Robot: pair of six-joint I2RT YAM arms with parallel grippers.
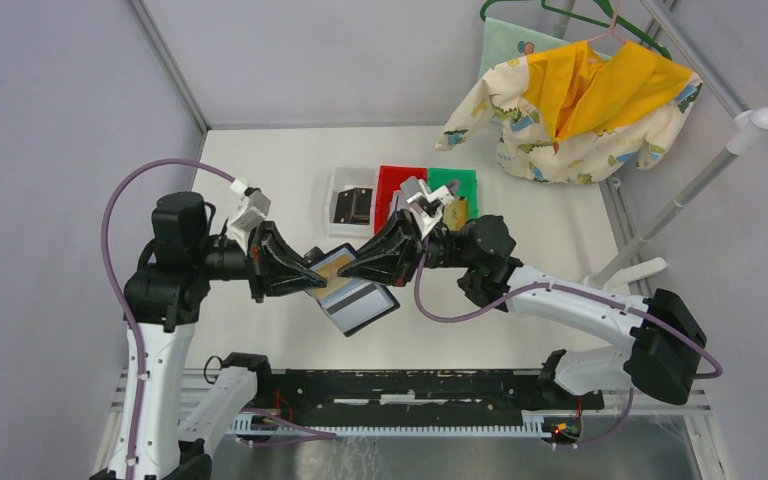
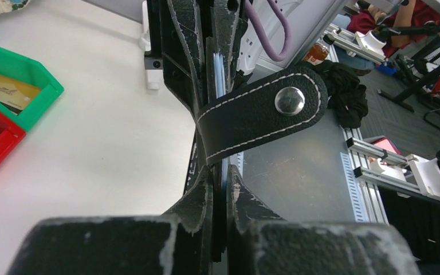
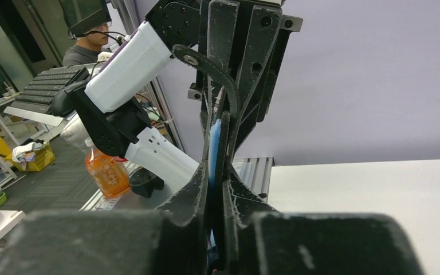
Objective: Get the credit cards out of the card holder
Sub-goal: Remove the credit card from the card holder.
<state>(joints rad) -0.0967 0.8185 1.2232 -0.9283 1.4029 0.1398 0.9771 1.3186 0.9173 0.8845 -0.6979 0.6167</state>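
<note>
I can see my right gripper clamps the card holder's black cover along with the blue sleeve, so I need to open my right gripper and pinch just the tan-gold credit card [image 1: 331,268].
The card holder [image 1: 362,305] hangs open above the middle of the table, black outside and light blue-grey inside, gripped from both sides. A tan-gold credit card [image 1: 331,266] shows in its upper half. My left gripper [image 1: 312,275] is shut on the holder's left edge. In the left wrist view its jaws [image 2: 220,172] pinch the black cover, and the closure tab [image 2: 260,117] with its metal snap sticks out to the right. My right gripper [image 1: 346,272] is shut on the opposite edge. The right wrist view shows that gripper [image 3: 217,169] clamping the holder [image 3: 215,143] edge-on.
White bin [image 1: 338,190] with a black item, red bin [image 1: 400,182] and green bin [image 1: 455,182] stand behind the grippers. The green bin [image 2: 26,71] holds a tan-gold card [image 2: 6,90]. Clothes on a hanger [image 1: 580,100] hang at the back right. A black rail [image 1: 410,385] runs along the near edge.
</note>
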